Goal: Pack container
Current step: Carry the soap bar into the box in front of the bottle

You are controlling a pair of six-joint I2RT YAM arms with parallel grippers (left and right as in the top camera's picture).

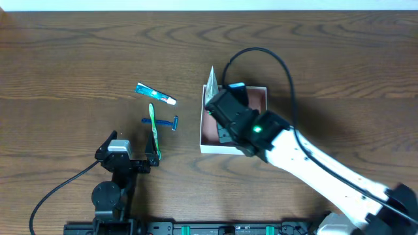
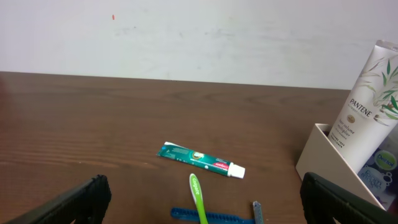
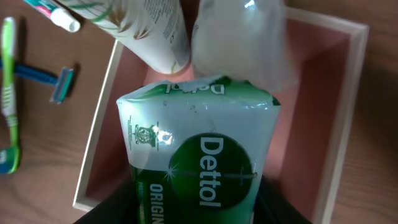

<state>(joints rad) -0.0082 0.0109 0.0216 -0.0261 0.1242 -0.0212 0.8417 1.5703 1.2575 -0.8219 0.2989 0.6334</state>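
Next, my right gripper lets go of the white Dettol soap pack in the container [image 1: 209, 120] [image 3: 140, 118], just in front of the white Pantene tube.
The container [image 1: 261, 90], a square white-walled box with a pink-brown floor, sits right of centre; it also shows in the right wrist view [image 3: 352, 93] and the left wrist view [image 2: 323, 155]. My right gripper [image 1: 226, 109] hovers over it, shut on a green and white Dettol pack [image 3: 202, 155], with dark fingers [image 3: 199, 214] on both sides of the pack. A white Pantene tube [image 3: 155, 31] leans in the container's far-left corner [image 2: 370, 102]. A clear Dettol bottle [image 3: 239, 43] stands inside beside it. My left gripper [image 1: 129, 156] is open and empty [image 2: 202, 208], near the table's front edge.
Left of the container lie a green toothpaste tube [image 1: 155, 94] [image 2: 202, 159], a green toothbrush [image 1: 155, 130] [image 2: 198, 194] and a blue razor [image 1: 163, 121] [image 3: 48, 79]; the toothbrush lies across the razor. A black cable [image 1: 261, 55] arcs over the right arm.
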